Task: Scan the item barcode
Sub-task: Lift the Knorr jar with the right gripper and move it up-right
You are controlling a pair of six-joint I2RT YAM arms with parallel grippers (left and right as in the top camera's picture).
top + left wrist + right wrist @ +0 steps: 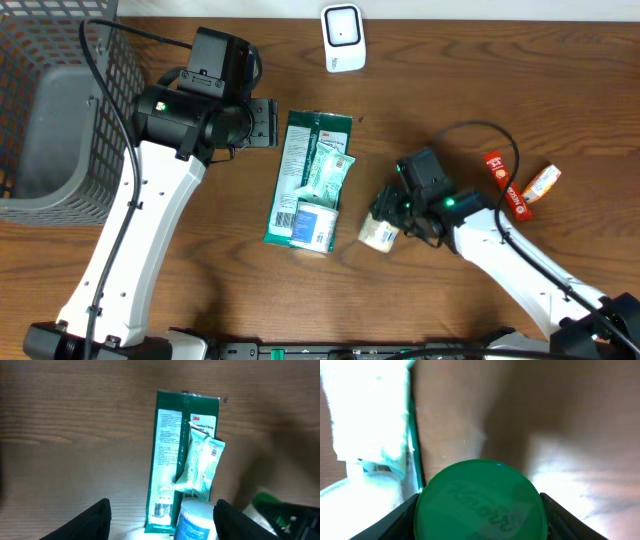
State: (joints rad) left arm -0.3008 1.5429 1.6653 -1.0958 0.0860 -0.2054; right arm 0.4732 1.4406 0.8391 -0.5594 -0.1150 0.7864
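Observation:
The jar tilts in my right gripper and its barcode is out of sight, so I need to stand it upright and take its green lid (481,502) from another side.
A small jar with a green Knorr lid (480,502) fills the gap between my right gripper's (479,510) fingers, which press on both sides of the lid. From overhead this jar (379,234) is held tilted above the table by the right gripper (390,213). To its left a flat green 3M package (300,170) carries a pale green packet (329,172) and a white tub (316,226). The package's barcode (164,509) faces up near its front end. My left gripper (268,122) hovers open by the package's far left corner, holding nothing. A white scanner (342,38) stands at the back.
A grey wire basket (60,100) takes up the far left corner. A red sachet (503,184) and an orange packet (541,182) lie at the right, beside the right arm's black cable (495,128).

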